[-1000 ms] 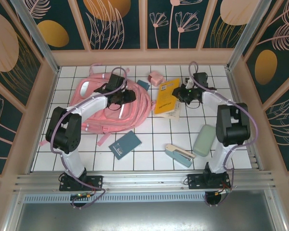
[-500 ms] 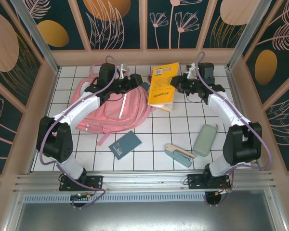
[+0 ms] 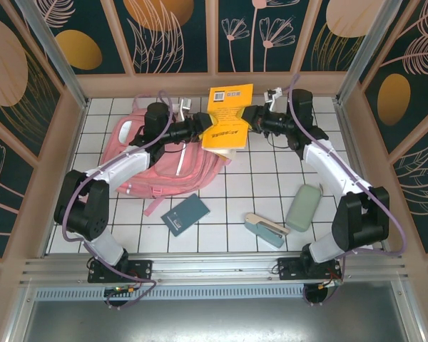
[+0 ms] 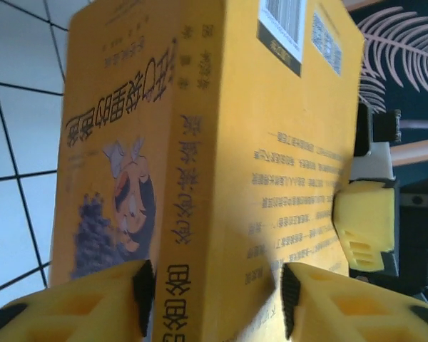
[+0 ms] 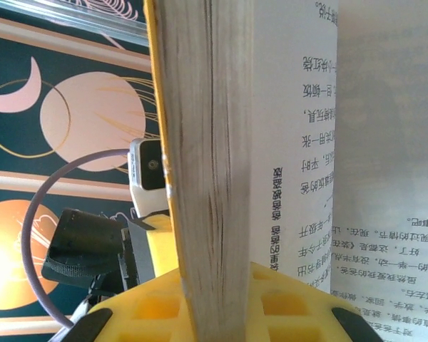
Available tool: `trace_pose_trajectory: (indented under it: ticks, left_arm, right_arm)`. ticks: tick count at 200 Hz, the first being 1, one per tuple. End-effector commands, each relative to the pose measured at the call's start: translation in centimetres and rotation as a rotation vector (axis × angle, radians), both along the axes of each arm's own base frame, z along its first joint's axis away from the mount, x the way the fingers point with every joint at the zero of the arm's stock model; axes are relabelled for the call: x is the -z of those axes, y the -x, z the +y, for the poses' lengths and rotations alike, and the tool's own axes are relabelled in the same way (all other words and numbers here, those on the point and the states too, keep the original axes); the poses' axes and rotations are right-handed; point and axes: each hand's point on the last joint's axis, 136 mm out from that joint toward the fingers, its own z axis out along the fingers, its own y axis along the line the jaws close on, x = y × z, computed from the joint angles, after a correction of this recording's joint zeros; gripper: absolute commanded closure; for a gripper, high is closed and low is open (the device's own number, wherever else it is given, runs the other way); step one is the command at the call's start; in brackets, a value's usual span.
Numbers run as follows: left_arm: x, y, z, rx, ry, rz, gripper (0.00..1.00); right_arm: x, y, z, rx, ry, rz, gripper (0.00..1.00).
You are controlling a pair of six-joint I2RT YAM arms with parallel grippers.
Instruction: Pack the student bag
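Note:
The yellow book's loose pages hang outside the robot's right gripper, so the robot should open that gripper and grab the book's whole page edge (image 5: 212,142), both covers included.
A yellow book (image 3: 227,117) hangs in the air above the right edge of the student bag (image 3: 153,167), a big pink backpack lying at the back left. My right gripper (image 3: 252,122) is shut on the book's page edge (image 5: 207,142), and some loose pages fan out beside it. My left gripper (image 3: 199,129) comes from the bag side. Its jaws are closing on the book's spine corner (image 4: 200,178), one pad by each cover. The left wrist view catches a right finger (image 4: 364,228) at the book's far edge.
A blue-grey notebook (image 3: 185,214) lies in front of the bag. A stapler (image 3: 264,229) and a pale green case (image 3: 303,206) lie at the front right. White tiled floor (image 3: 257,185) stretches between them, with walls close behind.
The right arm has lifted the book off the tiles and carried it left toward the bag. The left gripper left the bag, opened, and is closing round the book's spine.

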Motion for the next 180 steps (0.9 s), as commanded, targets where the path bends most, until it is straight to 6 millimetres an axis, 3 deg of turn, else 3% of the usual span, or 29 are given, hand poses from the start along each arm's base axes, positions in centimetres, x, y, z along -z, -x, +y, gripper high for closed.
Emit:
trace_pose_trajectory:
  ticks: [1,47,89,129,134,161,180]
  left_arm:
    - [-3.6,1.0,-0.1,0.040,0.096,-0.081,0.60]
    - [-5.0,1.2,0.0,0.038,0.117,-0.107,0.87]
    - [-5.7,1.4,0.1,0.037,0.121,-0.125,1.00]
    - [-7.4,1.7,0.3,0.032,0.109,-0.163,1.00]
    - [-7.6,1.7,0.4,0.031,0.108,-0.168,1.00]
    - [-8.9,1.9,0.5,0.029,0.120,-0.191,1.00]
    - [-9.9,2.2,0.6,0.031,0.143,-0.204,1.00]
  right_arm:
    - [-3.5,1.4,0.7,-0.049,-0.070,-0.103,0.98]
    - [-2.2,1.1,0.3,-0.015,-0.026,-0.080,0.96]
    - [-1.4,0.4,-0.9,0.061,0.081,-0.084,0.63]
    - [0.4,-0.7,-4.4,0.216,0.221,-0.071,0.43]
    - [0.6,-0.6,-4.4,0.210,0.205,-0.067,0.41]
    - [0.5,0.4,-3.4,0.132,0.077,-0.059,0.09]
    - [0.3,1.0,-2.4,0.075,-0.011,-0.046,0.05]
